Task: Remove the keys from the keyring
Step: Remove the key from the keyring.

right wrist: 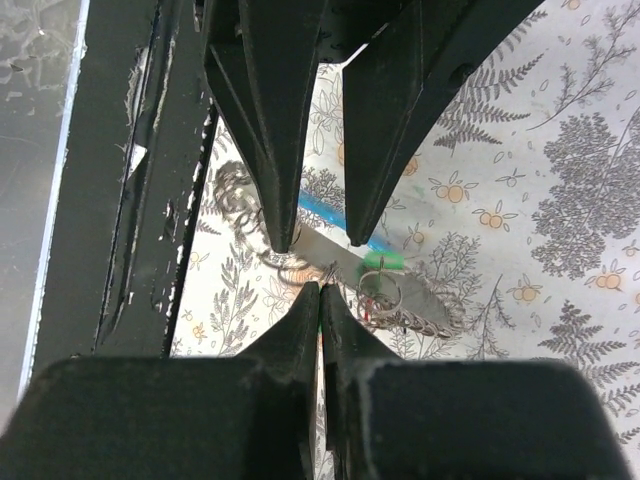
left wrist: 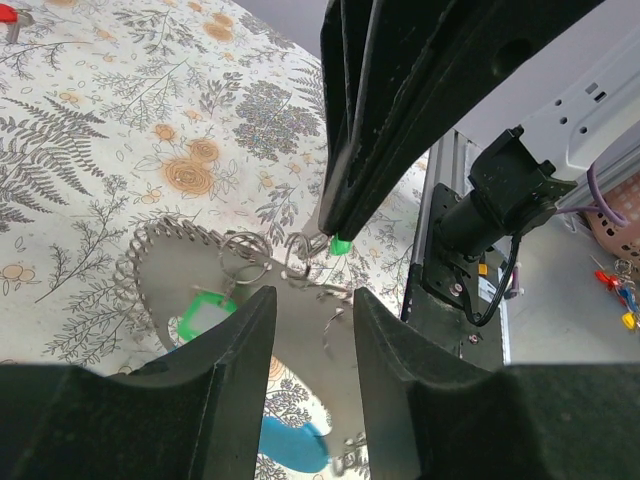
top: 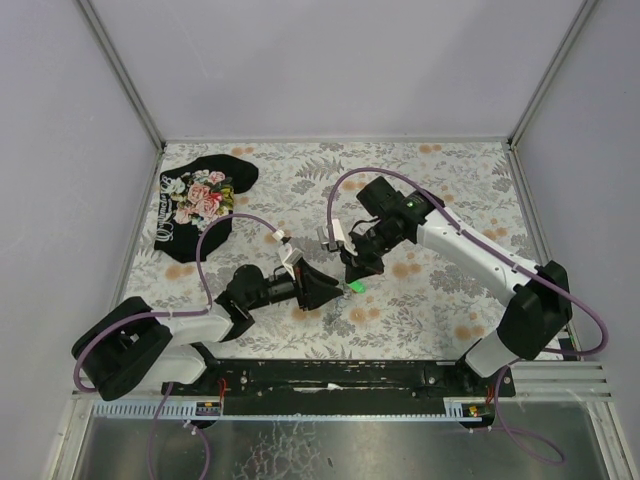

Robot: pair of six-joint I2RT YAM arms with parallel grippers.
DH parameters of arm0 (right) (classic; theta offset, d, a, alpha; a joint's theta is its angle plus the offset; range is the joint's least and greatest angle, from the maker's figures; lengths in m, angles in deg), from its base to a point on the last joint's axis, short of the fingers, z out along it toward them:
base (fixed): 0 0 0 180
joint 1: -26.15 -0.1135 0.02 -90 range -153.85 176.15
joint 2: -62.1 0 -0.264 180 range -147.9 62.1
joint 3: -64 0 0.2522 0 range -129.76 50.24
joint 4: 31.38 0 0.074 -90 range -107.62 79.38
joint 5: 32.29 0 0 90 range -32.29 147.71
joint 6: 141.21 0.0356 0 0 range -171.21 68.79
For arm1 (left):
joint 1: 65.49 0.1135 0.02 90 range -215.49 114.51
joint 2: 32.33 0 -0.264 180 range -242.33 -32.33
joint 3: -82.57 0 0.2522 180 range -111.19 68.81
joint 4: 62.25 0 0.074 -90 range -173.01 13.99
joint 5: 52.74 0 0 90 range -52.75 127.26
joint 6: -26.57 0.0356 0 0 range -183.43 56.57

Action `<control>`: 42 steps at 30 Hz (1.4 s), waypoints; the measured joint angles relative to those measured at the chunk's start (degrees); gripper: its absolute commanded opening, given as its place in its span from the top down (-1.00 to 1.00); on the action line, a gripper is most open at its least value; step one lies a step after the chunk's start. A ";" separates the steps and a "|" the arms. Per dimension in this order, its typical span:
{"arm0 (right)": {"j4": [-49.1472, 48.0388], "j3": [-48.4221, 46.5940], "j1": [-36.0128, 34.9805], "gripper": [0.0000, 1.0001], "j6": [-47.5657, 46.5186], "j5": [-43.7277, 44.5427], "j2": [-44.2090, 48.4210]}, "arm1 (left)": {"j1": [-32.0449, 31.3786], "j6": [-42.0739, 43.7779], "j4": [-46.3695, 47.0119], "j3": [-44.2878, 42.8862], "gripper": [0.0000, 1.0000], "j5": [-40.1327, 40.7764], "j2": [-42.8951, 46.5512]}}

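Note:
My right gripper is holding the green key with the keyring hanging loose from it, so next my left gripper closes on the metal ring [left wrist: 298, 252] next to the key before working it off.
The keyring hangs above the floral tablecloth between the two arms: a grey fob [left wrist: 165, 265] with a separate light-blue strip beside it, a thin metal ring [left wrist: 245, 258] and a short chain [right wrist: 420, 325]. A green key head [left wrist: 200, 315] rests on the fob. My right gripper [right wrist: 320, 290] comes down from above and is shut on a small green key tip [left wrist: 341, 245] next to the ring. My left gripper [left wrist: 312, 300] is open, its fingertips [right wrist: 283, 240] both on the same side of the fob. From above the two grippers meet at the green key [top: 356, 286].
A black floral cloth [top: 200, 200] lies at the table's back left. A small red thing [left wrist: 8, 14] sits far off on the tablecloth. The right arm's base [left wrist: 480, 230] and the table's front rail [top: 330, 375] are close behind the keyring.

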 measured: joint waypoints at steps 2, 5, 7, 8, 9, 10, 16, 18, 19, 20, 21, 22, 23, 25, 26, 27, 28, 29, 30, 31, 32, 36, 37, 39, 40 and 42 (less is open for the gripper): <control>0.17 0.00 -0.07 1.00 0.20 0.00 -0.35 | 0.00 0.00 -0.04 0.00 0.27 0.22 0.00; 0.20 0.02 -0.28 1.00 0.59 0.00 -1.03 | 0.00 0.39 -0.59 -0.09 0.29 0.70 0.11; 0.17 0.02 -0.48 1.00 0.74 0.00 -1.27 | 0.00 0.96 -1.44 -0.17 0.30 1.05 0.42; 0.17 0.02 -0.57 1.00 0.85 -0.02 -1.33 | 0.00 1.38 -1.92 -0.22 0.30 1.16 0.63; 0.17 0.02 -0.61 1.00 0.94 -0.02 -1.36 | 0.00 1.77 -2.62 -0.42 0.30 1.29 0.87; 0.15 0.02 -0.66 1.00 1.11 -0.02 -1.38 | 0.00 2.03 -3.21 -0.72 0.30 1.33 1.03; -0.39 0.02 -0.70 1.00 2.01 -0.02 -1.40 | -0.50 2.64 -3.76 -1.09 0.30 1.55 1.09; -0.57 0.02 -0.70 1.00 2.27 -0.02 -1.40 | -0.85 2.78 -3.76 -1.09 0.31 1.66 1.03; -0.66 0.02 -0.70 1.00 2.36 -0.02 -1.40 | -0.87 2.84 -3.76 -1.09 0.31 1.73 0.96; -0.72 0.02 -0.70 1.00 2.40 -0.02 -1.40 | -0.94 2.91 -3.78 -1.09 0.31 1.75 0.92; -0.72 0.02 -0.70 1.00 2.47 -0.02 -1.40 | -1.01 3.04 -3.82 -1.09 0.32 1.88 0.83; -0.74 0.02 -0.70 1.00 2.56 -0.02 -1.40 | -1.07 3.10 -3.89 -1.09 0.34 2.10 0.76; -0.76 0.02 -0.70 1.00 2.60 -0.04 -1.40 | -1.09 3.19 -3.91 -1.11 0.35 2.16 0.70; -0.85 0.02 -0.70 1.00 2.64 -0.07 -1.42 | -1.18 3.32 -3.96 -1.20 0.38 2.21 0.52; -0.87 0.02 -0.70 1.00 2.69 -0.09 -1.42 | -1.18 3.43 -4.07 -1.31 0.38 2.21 0.42; -0.90 0.02 -0.70 1.00 2.73 -0.11 -1.42 | -1.18 3.48 -4.17 -1.49 0.39 2.21 0.24; -0.92 0.02 -0.70 1.00 2.78 -0.11 -1.42 | -1.18 3.54 -4.28 -1.68 0.42 2.23 0.02; -0.92 0.02 -0.70 1.00 2.82 -0.11 -1.42 | -1.18 3.65 -4.35 -1.79 0.43 2.23 -0.20; -0.94 0.02 -0.70 1.00 2.82 -0.11 -1.42 | -1.18 3.67 -4.37 -1.79 0.46 2.23 -0.31; -0.94 0.02 -0.70 1.00 2.84 -0.11 -1.42 | -1.18 3.72 -4.44 -1.79 0.51 2.25 -0.44; -0.94 0.02 -0.70 1.00 2.84 -0.11 -1.42 | -1.18 3.85 -4.46 -1.81 0.57 2.25 -0.55; -0.94 0.02 -0.70 1.00 2.93 -0.11 -1.42 | -1.20 4.55 -5.20 -2.29 0.76 2.25 -1.03; -0.98 0.02 -0.70 1.00 2.97 -0.09 -1.42 | -1.20 4.68 -5.62 -2.62 0.84 2.23 -1.20; -1.14 0.02 -0.70 1.00 3.04 0.00 -1.42 | -1.20 4.90 -6.27 -3.15 1.00 2.16 -1.33; -1.25 0.02 -0.70 1.00 3.06 0.07 -1.42 | -1.20 5.07 -6.51 -3.37 1.00 2.08 -1.38; -1.46 0.02 -0.70 1.00 3.17 0.02 -1.42 | -1.27 5.44 -6.82 -3.78 1.00 1.90 -1.44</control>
